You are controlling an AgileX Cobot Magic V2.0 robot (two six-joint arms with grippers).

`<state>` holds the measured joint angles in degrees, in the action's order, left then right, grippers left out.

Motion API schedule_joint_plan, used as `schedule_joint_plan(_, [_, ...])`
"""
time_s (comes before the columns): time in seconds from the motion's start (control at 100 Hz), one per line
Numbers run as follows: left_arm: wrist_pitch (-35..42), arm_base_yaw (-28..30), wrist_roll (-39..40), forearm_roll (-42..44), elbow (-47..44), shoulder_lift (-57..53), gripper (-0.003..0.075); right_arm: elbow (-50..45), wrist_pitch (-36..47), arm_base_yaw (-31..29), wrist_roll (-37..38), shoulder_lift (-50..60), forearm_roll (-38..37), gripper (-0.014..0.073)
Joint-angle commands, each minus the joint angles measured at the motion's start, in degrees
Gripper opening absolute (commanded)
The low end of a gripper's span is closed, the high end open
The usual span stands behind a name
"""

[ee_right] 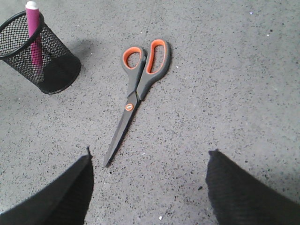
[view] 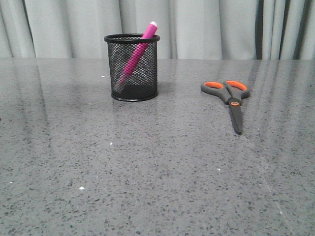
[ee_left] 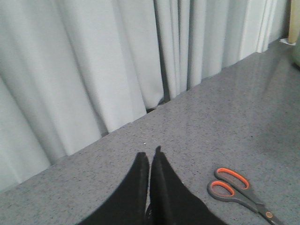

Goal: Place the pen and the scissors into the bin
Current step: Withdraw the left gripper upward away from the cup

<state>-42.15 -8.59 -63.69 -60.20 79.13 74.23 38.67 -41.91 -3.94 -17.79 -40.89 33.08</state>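
I should close my right gripper on the grey handle bases (view: 233, 95) (ee_right: 135, 92) of the scissors, between the orange-lined loops and the screw.
The black mesh bin (view: 132, 68) stands upright on the grey table, left of centre. The pink pen (view: 138, 53) leans inside it, its whitish cap poking above the rim. The bin (ee_right: 40, 56) and the pen (ee_right: 33, 35) also show in the right wrist view. The scissors (view: 230, 98) lie flat and closed to the bin's right, orange-lined handles toward the curtain, blades pointing at me. My right gripper (ee_right: 149, 157) hangs open above the table just short of the scissors (ee_right: 137, 91) blade tip, with nothing between its fingers. My left gripper (ee_left: 150, 154) is shut and empty, with the scissors (ee_left: 236, 190) off to its side.
A pale curtain (view: 197, 24) hangs along the table's far edge. The speckled grey tabletop (view: 147, 172) stretches out in front of the bin and scissors. Neither arm appears in the front view.
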Motion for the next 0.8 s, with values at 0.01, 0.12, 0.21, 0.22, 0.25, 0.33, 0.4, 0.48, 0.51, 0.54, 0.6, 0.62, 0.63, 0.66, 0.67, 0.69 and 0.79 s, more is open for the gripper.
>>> schedule_joint_plan(0.01, [6.6, 0.4, 0.9, -1.9, -3.5, -6.1, -0.0022, 2.0, 4.8, 0.0, -0.5, -0.1, 1.7, 0.0463])
schedule_joint_plan(0.12, [17.4, 0.4, 0.8, -1.9, -13.4, -13.2, -0.0022, 2.0, 7.5, 0.0, -0.5, 0.6, 2.3, 0.0463])
schedule_joint_plan(0.21, [24.8, 0.4, 0.8, -2.3, -21.7, -19.2, -0.0022, 2.0, 9.7, 0.3, -0.5, 1.4, 3.9, 0.0463])
schedule_joint_plan(0.22, [25.2, 0.4, 0.8, -2.3, -22.3, -19.7, -0.0022, 2.0, 10.0, 0.4, -0.5, 1.4, 4.1, 0.0463])
schedule_joint_plan(0.25, [26.5, 0.4, 0.8, -2.4, -25.0, -21.5, -0.0022, 2.0, 10.3, 0.5, -0.5, 1.4, 4.6, 0.0463])
schedule_joint_plan(0.33, [29.2, 0.4, 0.8, -2.4, -30.2, -26.3, -0.0022, 2.1, 9.1, 1.9, -3.3, 0.9, 5.8, 0.0462])
schedule_joint_plan(0.4, [30.9, 0.4, 0.8, -2.8, -33.9, -30.0, -0.0022, 3.5, 5.4, 3.2, -4.6, -0.8, 5.8, 0.044])
schedule_joint_plan(0.48, [32.6, 0.4, 0.8, -2.9, -37.3, -33.6, -0.0022, 6.9, 0.9, 4.6, -6.2, -3.9, 5.8, 0.0397])
schedule_joint_plan(0.51, [33.3, 0.4, 0.8, -2.9, -38.2, -34.9, -0.0022, 8.4, -0.8, 5.1, -7.1, -5.5, 5.8, 0.0386])
schedule_joint_plan(0.54, [33.5, 0.4, 0.8, -2.9, -39.0, -35.9, -0.0022, 9.9, -1.8, 5.7, -7.4, -6.6, 5.8, 0.0377])
schedule_joint_plan(0.6, [33.8, 0.4, 0.8, -2.9, -40.2, -37.5, -0.0022, 13.4, -3.8, 6.4, -7.6, -9.1, 5.4, 0.0377])
schedule_joint_plan(0.62, [33.8, 0.4, 0.8, -2.9, -40.5, -38.0, -0.0022, 14.6, -4.2, 6.6, -7.6, -10.0, 5.3, 0.0377])
schedule_joint_plan(0.63, [33.8, 0.4, 0.8, -2.9, -40.6, -38.3, -0.0022, 14.9, -4.5, 6.8, -7.6, -10.5, 5.3, 0.0377])
schedule_joint_plan(0.66, [33.6, 0.4, 0.8, -2.9, -40.9, -38.7, -0.0022, 16.3, -5.2, 7.1, -7.6, -11.7, 5.1, 0.0377])
schedule_joint_plan(0.67, [33.6, 0.4, 0.8, -2.9, -41.0, -38.9, -0.0022, 17.0, -5.6, 7.1, -7.6, -11.9, 5.1, 0.0377])
schedule_joint_plan(0.69, [33.6, 0.4, 0.8, -2.9, -41.1, -39.1, -0.0022, 17.9, -6.0, 7.2, -7.6, -13.0, 5.1, 0.0377])
schedule_joint_plan(0.79, [33.5, 0.4, 0.8, -2.9, -41.3, -39.5, -0.0022, 20.1, -6.8, 7.6, -7.6, -16.3, 5.3, 0.0377])
